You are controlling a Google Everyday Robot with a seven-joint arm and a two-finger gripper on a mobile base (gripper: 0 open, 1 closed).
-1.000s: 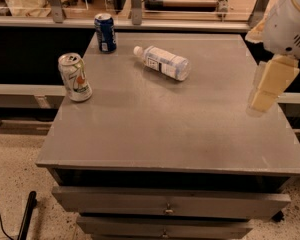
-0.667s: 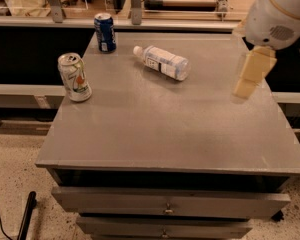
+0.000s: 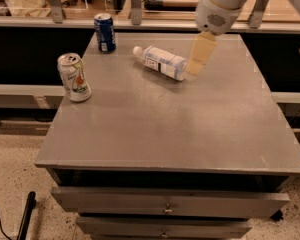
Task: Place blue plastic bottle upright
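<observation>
Next, I grip the upper part (image 3: 148, 55) of the blue plastic bottle, just below its white cap, leaving its base free for standing.
The clear plastic bottle (image 3: 161, 62) lies on its side on the grey table (image 3: 170, 124), white cap toward the back left, label facing up. My gripper (image 3: 196, 68) comes down from the upper right on the white arm, its pale fingers pointing down and left. The tip is just at the bottle's base end, right of the bottle. It holds nothing that I can see.
A dark blue soda can (image 3: 105, 32) stands at the table's back left. A white-green soda can (image 3: 74, 77) stands near the left edge. A rail and dark gap run behind the table. Drawers (image 3: 165, 204) sit below the front edge.
My gripper has moved left across the table, from the right edge to just beside the bottle's base. The bottle and both cans have not moved.
</observation>
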